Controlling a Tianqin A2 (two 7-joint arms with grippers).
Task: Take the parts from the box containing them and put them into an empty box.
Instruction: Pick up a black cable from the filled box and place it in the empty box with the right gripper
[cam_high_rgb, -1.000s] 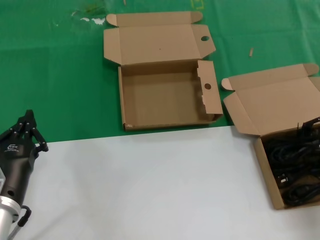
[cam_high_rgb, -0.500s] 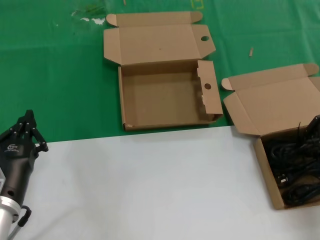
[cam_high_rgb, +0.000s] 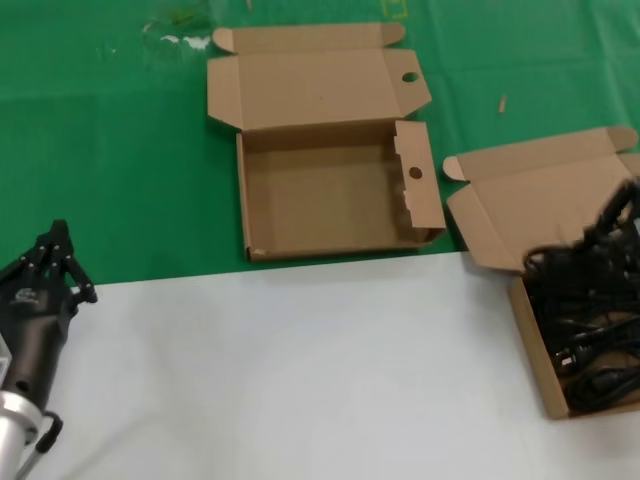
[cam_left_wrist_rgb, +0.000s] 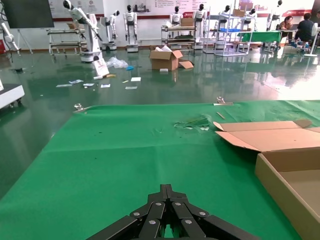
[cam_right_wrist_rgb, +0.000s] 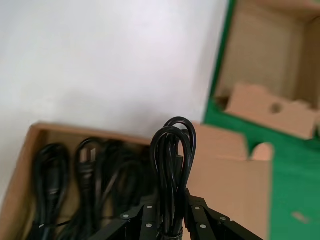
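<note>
The black cord bundle will go down from my right gripper on the middle of the empty box's bottom (cam_high_rgb: 325, 199) (cam_right_wrist_rgb: 265, 52).
The box containing the parts (cam_high_rgb: 529, 338) stands open at the right, its plain lid folded back, with black coiled cords (cam_high_rgb: 592, 345) inside. My right gripper (cam_high_rgb: 620, 212) hangs over it at the view's right edge, shut on one cord bundle (cam_high_rgb: 565, 262) lifted partly above the box. In the right wrist view the gripper (cam_right_wrist_rgb: 172, 199) clamps that looped cord (cam_right_wrist_rgb: 172, 150), with the other cords (cam_right_wrist_rgb: 90, 170) below. The empty box (cam_high_rgb: 330, 190) with round holes in its flaps lies open at the middle back. My left gripper (cam_high_rgb: 56, 240) is shut and empty at the lower left.
The empty box sits on a green cloth (cam_high_rgb: 110, 150); a white table surface (cam_high_rgb: 290, 370) fills the front. The empty box's near wall (cam_left_wrist_rgb: 282, 192) shows in the left wrist view, to one side of my left gripper (cam_left_wrist_rgb: 166, 189). Its holed flap (cam_right_wrist_rgb: 272, 112) shows in the right wrist view.
My right gripper has risen out of the parts box with a cord bundle, pulling cords up above the rim. The left arm has not moved.
</note>
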